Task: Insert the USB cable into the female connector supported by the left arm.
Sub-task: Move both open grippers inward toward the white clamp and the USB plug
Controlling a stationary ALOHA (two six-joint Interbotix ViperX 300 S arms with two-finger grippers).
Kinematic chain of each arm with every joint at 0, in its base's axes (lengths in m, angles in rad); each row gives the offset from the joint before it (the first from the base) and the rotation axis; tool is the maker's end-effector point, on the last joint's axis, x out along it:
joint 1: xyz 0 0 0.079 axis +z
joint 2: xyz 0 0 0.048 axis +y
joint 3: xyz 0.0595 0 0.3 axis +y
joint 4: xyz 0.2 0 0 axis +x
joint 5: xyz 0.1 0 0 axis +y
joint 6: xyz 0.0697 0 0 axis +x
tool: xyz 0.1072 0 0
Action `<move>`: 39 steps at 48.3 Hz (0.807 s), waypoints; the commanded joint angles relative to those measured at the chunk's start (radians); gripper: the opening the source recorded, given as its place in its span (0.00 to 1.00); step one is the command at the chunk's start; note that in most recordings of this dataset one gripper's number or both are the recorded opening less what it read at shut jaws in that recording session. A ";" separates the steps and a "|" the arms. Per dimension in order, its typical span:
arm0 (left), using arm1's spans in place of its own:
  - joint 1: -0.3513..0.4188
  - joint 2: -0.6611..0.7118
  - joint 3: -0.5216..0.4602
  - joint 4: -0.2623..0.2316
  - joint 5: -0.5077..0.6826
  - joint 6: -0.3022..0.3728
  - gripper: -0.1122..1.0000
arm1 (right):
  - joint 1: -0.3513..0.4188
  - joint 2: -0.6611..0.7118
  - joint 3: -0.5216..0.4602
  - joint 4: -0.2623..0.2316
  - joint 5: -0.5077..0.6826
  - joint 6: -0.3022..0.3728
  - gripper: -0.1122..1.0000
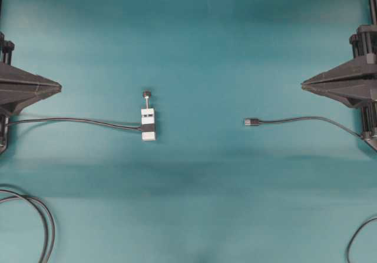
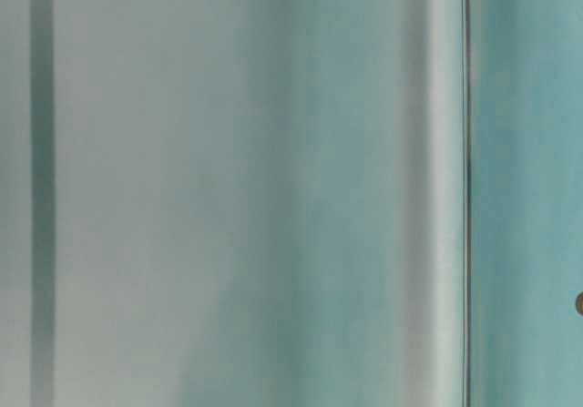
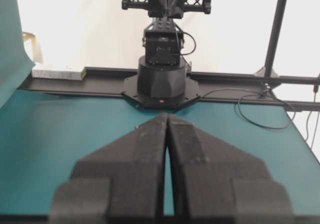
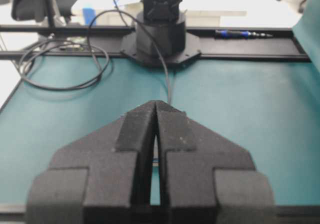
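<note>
The robot's right gripper needs to next move to the USB cable and close on its plug's dark body (image 1: 255, 122), just behind the metal end.
The white female connector (image 1: 148, 123) with its black band lies on the teal table left of centre, its pin and dark knob (image 1: 146, 94) pointing to the far side and a thin dark cable running left from it. Right of centre lies the USB cable (image 1: 306, 120), its small dark plug (image 1: 251, 122) facing the connector across a gap. My left gripper (image 1: 59, 87) rests at the left edge, shut and holding nothing (image 3: 167, 116). At the right edge, apart from the cable, my right gripper (image 1: 303, 86) is also shut and empty (image 4: 156, 103).
Loose black cable loops lie at the near left corner (image 1: 41, 216) and near right corner (image 1: 358, 239). Each wrist view shows the opposite arm's black base (image 3: 161, 78) (image 4: 160, 33) beyond the teal mat. The table-level view is a blurred teal-grey surface.
</note>
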 commanded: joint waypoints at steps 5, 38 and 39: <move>-0.026 0.008 0.009 0.026 0.015 0.089 0.11 | 0.008 0.003 -0.005 -0.008 -0.005 0.002 0.10; -0.025 0.433 0.043 0.005 -0.009 0.091 0.10 | -0.006 0.270 0.034 -0.008 0.114 0.031 0.10; -0.025 0.454 0.040 0.005 -0.017 0.091 0.10 | -0.008 0.279 0.035 -0.008 0.114 0.031 0.10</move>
